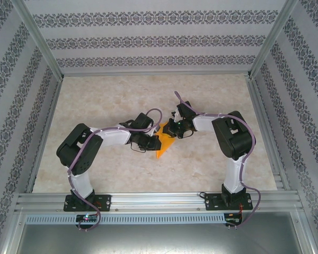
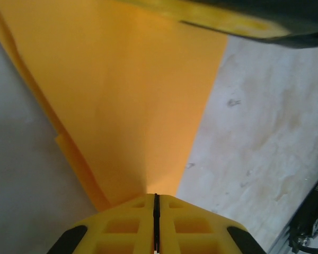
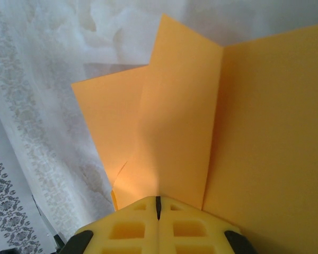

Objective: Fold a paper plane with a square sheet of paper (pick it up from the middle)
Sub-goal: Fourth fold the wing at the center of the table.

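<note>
My left gripper is only pressing its closed fingertips down on the paper's narrow end, so it should open and grip the fold nearer the paper's middle (image 1: 161, 131) before it lifts the paper.
The sheet of paper (image 1: 163, 148) is orange and folded into layered flaps, and it lies between the two grippers on the middle of the table. From above it tapers to a point at its near end. My left gripper (image 1: 151, 142) is shut and pressing down on it. In the left wrist view the closed yellow fingertips (image 2: 155, 198) press on the narrow end of the paper (image 2: 132, 106). My right gripper (image 1: 172, 128) is shut and pressing on it from the other side. Its fingertips (image 3: 159, 199) press on the folded layers (image 3: 180, 121), where a crease and overlapping flaps show. One yellow finger of the right gripper (image 2: 228, 18) crosses the top of the left wrist view.
The pale marbled tabletop (image 1: 122, 95) lies under the paper. Patterned walls (image 1: 159, 37) close in the back and sides. An aluminium rail (image 1: 159, 201) with both arm bases runs along the near edge. Dark hardware (image 2: 310, 222) sits low at the right of the left wrist view.
</note>
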You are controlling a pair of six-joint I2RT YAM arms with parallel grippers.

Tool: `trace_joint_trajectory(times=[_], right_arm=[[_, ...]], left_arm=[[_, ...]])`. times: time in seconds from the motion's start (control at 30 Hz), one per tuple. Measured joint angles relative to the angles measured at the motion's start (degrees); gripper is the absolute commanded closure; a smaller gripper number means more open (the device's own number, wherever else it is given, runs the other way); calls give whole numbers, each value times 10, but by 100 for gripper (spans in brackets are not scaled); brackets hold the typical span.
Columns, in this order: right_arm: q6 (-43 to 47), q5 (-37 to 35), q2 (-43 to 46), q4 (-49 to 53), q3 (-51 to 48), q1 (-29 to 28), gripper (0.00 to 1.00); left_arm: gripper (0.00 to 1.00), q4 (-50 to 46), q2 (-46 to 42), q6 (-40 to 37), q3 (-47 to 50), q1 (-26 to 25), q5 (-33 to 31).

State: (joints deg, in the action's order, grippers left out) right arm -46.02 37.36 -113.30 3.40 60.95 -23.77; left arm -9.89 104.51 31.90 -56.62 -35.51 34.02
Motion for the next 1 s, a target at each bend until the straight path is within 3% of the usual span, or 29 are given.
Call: trace_joint_trajectory(times=[0.3, 0.63, 1.0], right_arm=[[0, 0, 0, 0, 0, 0, 99], [3, -10, 9, 2, -5, 7, 91], [32, -75, 38, 41, -5, 61, 84]], left_arm=[[91, 6, 17, -11, 2, 0, 2], [92, 48, 17, -36, 22, 0, 6], [86, 72, 18, -49, 29, 0, 16]])
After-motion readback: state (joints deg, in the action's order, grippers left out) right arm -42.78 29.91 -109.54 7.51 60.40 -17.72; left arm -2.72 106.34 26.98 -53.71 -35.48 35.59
